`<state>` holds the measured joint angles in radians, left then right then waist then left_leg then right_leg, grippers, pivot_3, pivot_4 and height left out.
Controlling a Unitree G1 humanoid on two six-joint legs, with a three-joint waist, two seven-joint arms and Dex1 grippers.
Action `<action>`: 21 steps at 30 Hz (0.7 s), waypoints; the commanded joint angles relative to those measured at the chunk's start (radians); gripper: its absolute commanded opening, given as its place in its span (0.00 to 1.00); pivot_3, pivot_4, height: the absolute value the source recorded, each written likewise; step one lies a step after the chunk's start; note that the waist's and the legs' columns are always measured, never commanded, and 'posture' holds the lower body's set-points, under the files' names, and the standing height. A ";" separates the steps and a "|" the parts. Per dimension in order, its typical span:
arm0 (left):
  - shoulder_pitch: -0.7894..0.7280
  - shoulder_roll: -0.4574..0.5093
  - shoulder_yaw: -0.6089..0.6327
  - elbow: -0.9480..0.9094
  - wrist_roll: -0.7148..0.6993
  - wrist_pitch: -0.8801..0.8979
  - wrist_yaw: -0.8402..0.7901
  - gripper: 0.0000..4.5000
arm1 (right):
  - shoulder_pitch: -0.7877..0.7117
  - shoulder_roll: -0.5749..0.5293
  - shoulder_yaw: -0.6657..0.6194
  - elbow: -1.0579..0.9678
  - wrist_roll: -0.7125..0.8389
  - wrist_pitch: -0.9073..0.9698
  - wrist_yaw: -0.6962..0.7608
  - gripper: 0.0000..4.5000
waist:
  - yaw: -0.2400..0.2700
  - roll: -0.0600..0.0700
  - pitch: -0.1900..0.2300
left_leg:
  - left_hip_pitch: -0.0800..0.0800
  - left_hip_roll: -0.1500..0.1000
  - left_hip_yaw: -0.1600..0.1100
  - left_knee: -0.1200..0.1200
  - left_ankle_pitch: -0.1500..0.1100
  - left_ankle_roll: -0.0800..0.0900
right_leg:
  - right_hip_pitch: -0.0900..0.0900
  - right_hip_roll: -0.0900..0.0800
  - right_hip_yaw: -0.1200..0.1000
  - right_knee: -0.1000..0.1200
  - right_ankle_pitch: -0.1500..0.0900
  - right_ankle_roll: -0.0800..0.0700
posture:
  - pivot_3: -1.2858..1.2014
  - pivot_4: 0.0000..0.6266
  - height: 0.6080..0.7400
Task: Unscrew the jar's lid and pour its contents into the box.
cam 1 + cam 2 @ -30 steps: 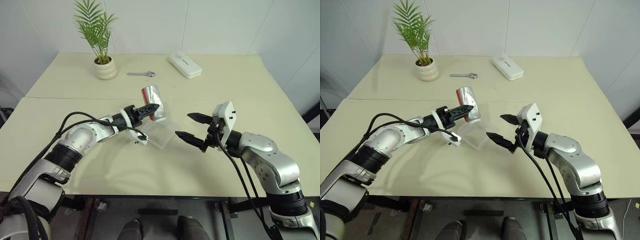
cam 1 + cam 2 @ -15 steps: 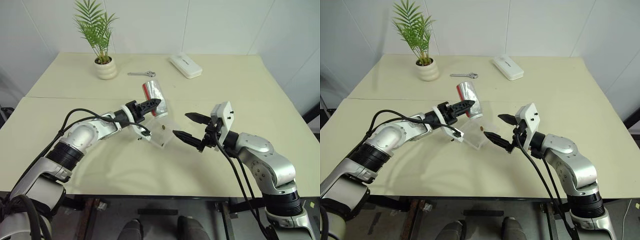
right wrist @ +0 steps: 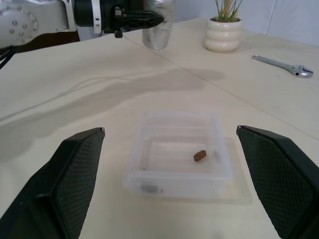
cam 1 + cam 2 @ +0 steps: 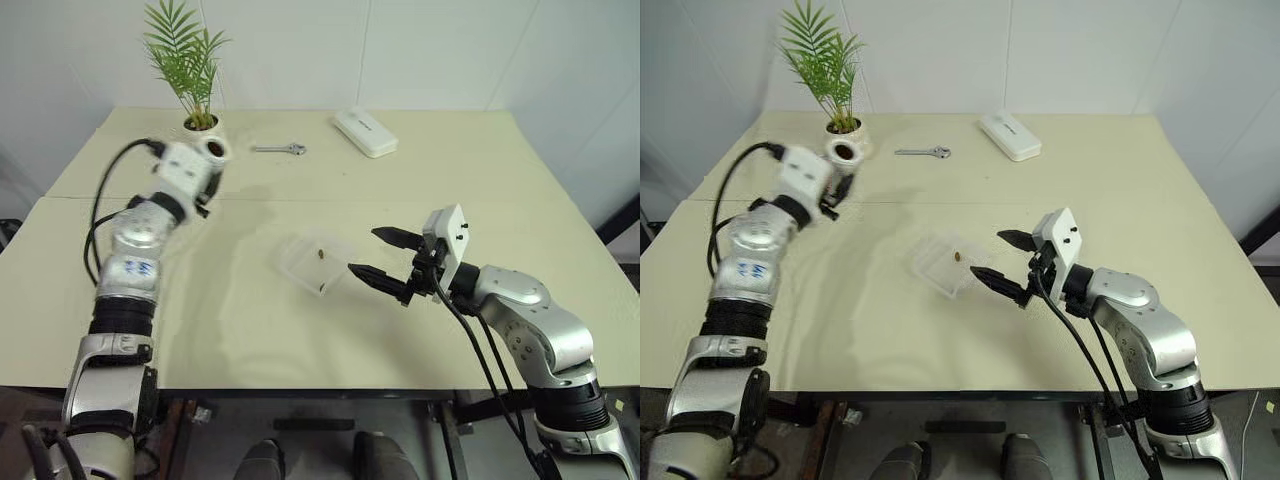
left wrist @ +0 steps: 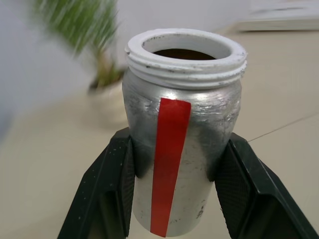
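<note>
My left gripper will set the jar down between the clear box and the table's plant-side edge (image 4: 154, 239), in front of the seam.
The jar (image 5: 182, 149) is silvery with a red stripe and a white threaded mouth. It has no cap on, and my left gripper (image 4: 205, 158) is shut on it. It is held up at the table's far left, close to the plant pot. The clear box (image 4: 315, 265) lies on the table's middle with one brown bit of the contents (image 3: 200, 156) inside. A small grey mark (image 3: 148, 187) shows at its near wall; I cannot tell what it is. My right gripper (image 4: 367, 252) stands open just right of the box, holding nothing. The lid is out of view.
A potted palm (image 3: 223, 34) stands at the far left, right behind the raised jar. A wrench (image 4: 280, 149) and a long white case (image 4: 365, 132) lie at the back. A seam crosses the table (image 4: 480, 180) behind the box.
My left arm has swung the jar from above the box up and away to the far left by the plant. A brown bit now lies in the box. The right gripper stayed put.
</note>
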<state>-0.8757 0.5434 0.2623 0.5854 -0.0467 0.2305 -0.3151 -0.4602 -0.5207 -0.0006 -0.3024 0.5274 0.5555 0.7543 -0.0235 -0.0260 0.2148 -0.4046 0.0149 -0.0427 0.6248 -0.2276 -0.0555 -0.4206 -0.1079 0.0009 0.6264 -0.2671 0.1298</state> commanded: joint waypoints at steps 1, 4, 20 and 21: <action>-0.019 -0.008 0.095 0.001 -0.124 0.051 -0.007 0.41 | -0.013 -0.008 -0.008 -0.009 -0.004 -0.027 0.016 0.99 | -0.001 0.000 0.000 | 0.000 0.000 0.000 0.001 0.000 0.000 | 0.000 0.000 0.000 0.000 0.000 0.000 | 0.52 0.24 1.00; -0.002 0.012 0.146 0.065 -0.144 -0.053 0.015 0.41 | -0.025 -0.015 -0.003 0.010 -0.015 -0.046 0.036 0.99 | 0.000 -0.001 0.000 | 0.000 0.000 0.000 0.001 0.000 0.000 | 0.000 0.000 0.000 0.000 0.001 0.000 | 0.52 0.24 1.00; 0.052 0.089 0.164 0.455 -0.151 -0.393 -0.017 0.41 | -0.108 0.029 0.037 0.146 -0.073 -0.226 0.162 0.99 | 0.000 -0.002 0.000 | 0.000 0.000 0.001 0.001 0.000 -0.001 | 0.000 0.000 0.000 -0.002 0.002 0.000 | 0.52 0.24 1.00; 0.052 0.089 0.168 0.462 -0.155 -0.396 -0.010 0.41 | -0.112 0.034 0.040 0.152 -0.075 -0.234 0.169 0.99 | -0.001 -0.002 0.000 | 0.000 0.000 0.001 0.001 0.000 -0.001 | 0.000 0.000 0.000 -0.002 0.002 0.000 | 0.52 0.24 1.00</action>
<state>-0.8236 0.6163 0.4134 1.0490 -0.1839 -0.1378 -0.3300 -0.5525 -0.4930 0.0404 -0.1412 0.4482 0.3514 0.9068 -0.0240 -0.0278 0.2144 -0.4051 0.0151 -0.0420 0.6259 -0.2277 -0.0561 -0.4205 -0.1077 0.0009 0.6249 -0.2650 0.1297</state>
